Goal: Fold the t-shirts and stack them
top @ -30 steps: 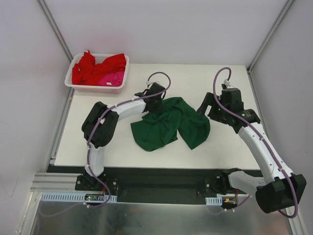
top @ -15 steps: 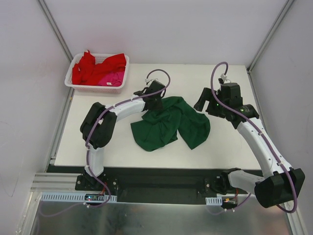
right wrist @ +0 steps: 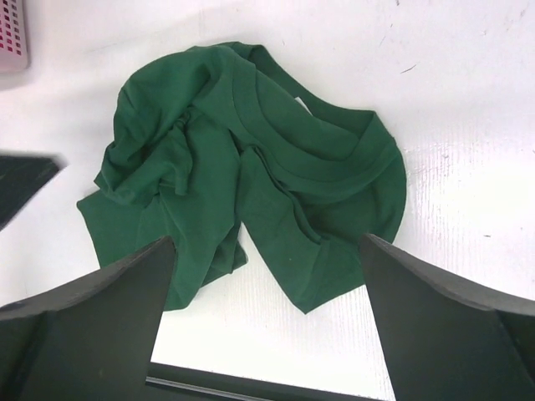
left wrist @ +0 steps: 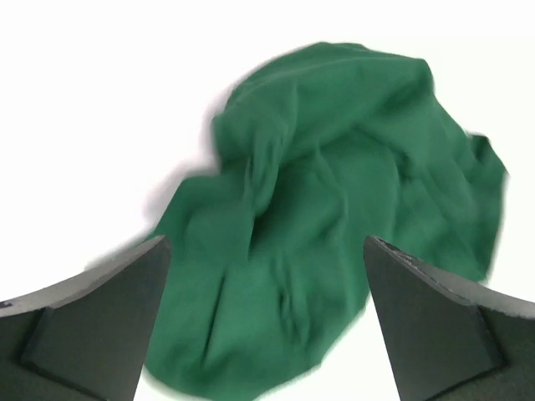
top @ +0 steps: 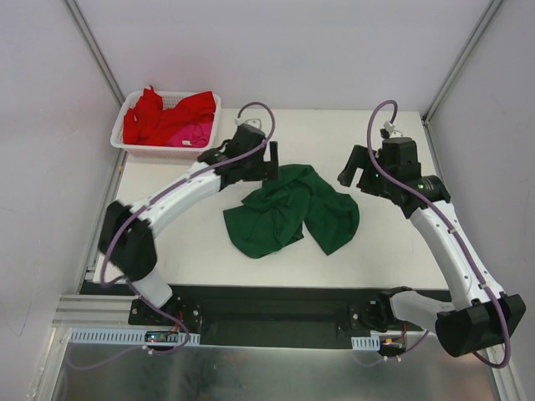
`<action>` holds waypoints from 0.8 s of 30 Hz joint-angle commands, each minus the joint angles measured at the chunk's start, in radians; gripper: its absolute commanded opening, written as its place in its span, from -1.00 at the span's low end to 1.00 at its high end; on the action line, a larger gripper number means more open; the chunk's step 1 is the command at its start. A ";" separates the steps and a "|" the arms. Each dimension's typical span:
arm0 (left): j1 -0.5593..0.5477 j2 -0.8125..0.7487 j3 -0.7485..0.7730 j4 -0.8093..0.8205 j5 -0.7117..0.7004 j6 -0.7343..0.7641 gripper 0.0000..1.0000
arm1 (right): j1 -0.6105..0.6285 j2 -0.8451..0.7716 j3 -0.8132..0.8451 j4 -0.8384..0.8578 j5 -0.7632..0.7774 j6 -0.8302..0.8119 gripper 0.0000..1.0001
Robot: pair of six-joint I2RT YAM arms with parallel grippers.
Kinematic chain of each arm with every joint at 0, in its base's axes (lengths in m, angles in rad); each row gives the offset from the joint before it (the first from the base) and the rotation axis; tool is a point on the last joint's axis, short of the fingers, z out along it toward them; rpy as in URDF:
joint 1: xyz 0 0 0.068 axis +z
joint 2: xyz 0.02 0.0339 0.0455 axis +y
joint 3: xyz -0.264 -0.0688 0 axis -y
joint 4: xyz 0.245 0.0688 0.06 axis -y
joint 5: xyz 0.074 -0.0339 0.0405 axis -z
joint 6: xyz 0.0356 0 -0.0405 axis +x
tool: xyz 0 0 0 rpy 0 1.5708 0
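Note:
Next, I close my right gripper on the bunched back edge [top: 288, 175] [right wrist: 181, 83] of the dark green t-shirt, beside where my left gripper hovers.
A dark green t-shirt [top: 288, 209] lies crumpled in the middle of the white table, its neckband showing in the right wrist view [right wrist: 276, 159]. My left gripper [top: 266, 164] hovers well above the shirt's back left edge. It is open and holds nothing, and the green cloth [left wrist: 334, 217] lies below its spread fingers [left wrist: 92, 326]. My right gripper [top: 352, 174] hangs open above the table, just off the shirt's right side, and is empty too [right wrist: 267, 326]. Red t-shirts [top: 159, 113] and a pink one [top: 194, 134] sit bunched in the basket.
The white mesh basket [top: 159, 149] stands at the table's back left corner, and its corner shows in the right wrist view [right wrist: 12, 38]. A black rail [top: 267, 296] runs along the near table edge. Grey walls close in on both sides.
My left gripper has opened, let go of the green t-shirt and drawn back up and to the left. The right gripper shifted slightly and stayed open.

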 commanded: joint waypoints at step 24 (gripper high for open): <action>0.160 -0.596 -0.809 0.057 0.033 -0.516 0.50 | 0.435 0.958 0.666 -0.043 0.073 -0.062 0.60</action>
